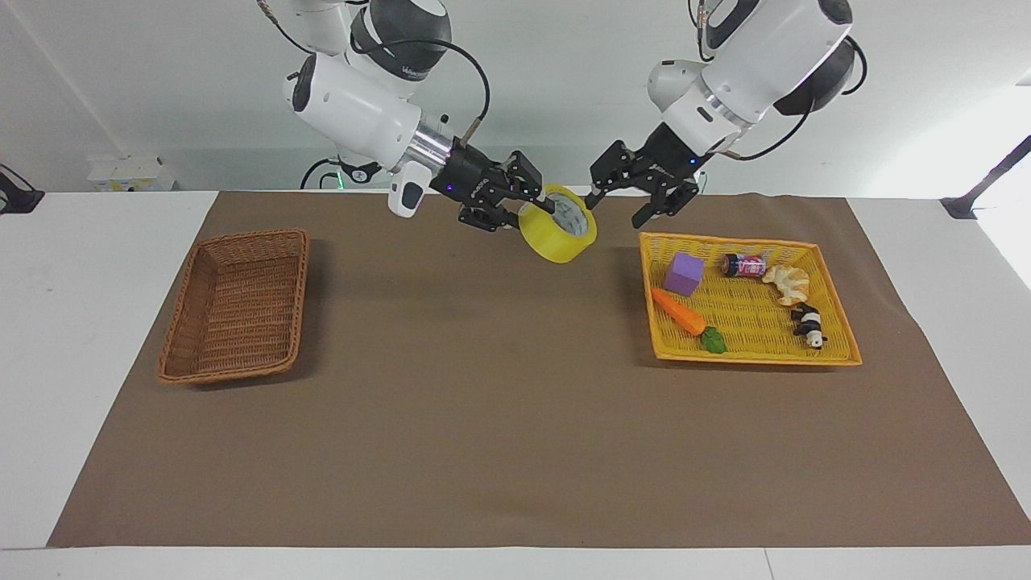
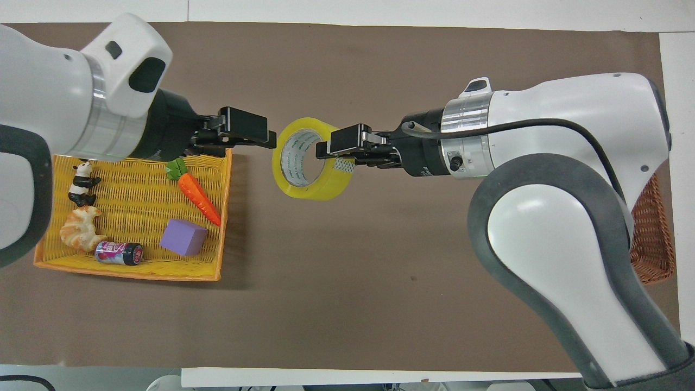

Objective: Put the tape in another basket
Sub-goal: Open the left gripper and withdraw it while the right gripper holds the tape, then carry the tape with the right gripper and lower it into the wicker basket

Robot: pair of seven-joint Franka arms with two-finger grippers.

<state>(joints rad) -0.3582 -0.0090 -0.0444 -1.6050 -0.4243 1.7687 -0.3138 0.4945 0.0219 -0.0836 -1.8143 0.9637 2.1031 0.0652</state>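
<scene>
The tape, now hanging over the brown mat between the baskets, will be let go by my right gripper flat in the middle of the brown wicker basket [image 2: 606, 219].
The tape [image 1: 558, 224], a wide yellow roll with a white core, hangs in the air over the brown mat, between the two baskets. My right gripper [image 1: 548, 205] is shut on the roll's wall, one finger inside the core; the overhead view shows the tape [image 2: 309, 158] in that same right gripper [image 2: 326, 149]. My left gripper [image 1: 619, 208] stands open and raised beside the roll, apart from it, over the mat by the yellow basket's corner; from overhead the left gripper [image 2: 266, 136] holds nothing. The brown wicker basket [image 1: 233, 302] sits at the right arm's end of the table.
A yellow woven basket [image 1: 753, 354] at the left arm's end holds a purple cube [image 1: 685, 274], a carrot [image 1: 685, 314], a can [image 1: 743, 264], a croissant [image 1: 788, 282] and a toy panda [image 1: 808, 324]. The brown mat [image 1: 499, 419] covers the table's middle.
</scene>
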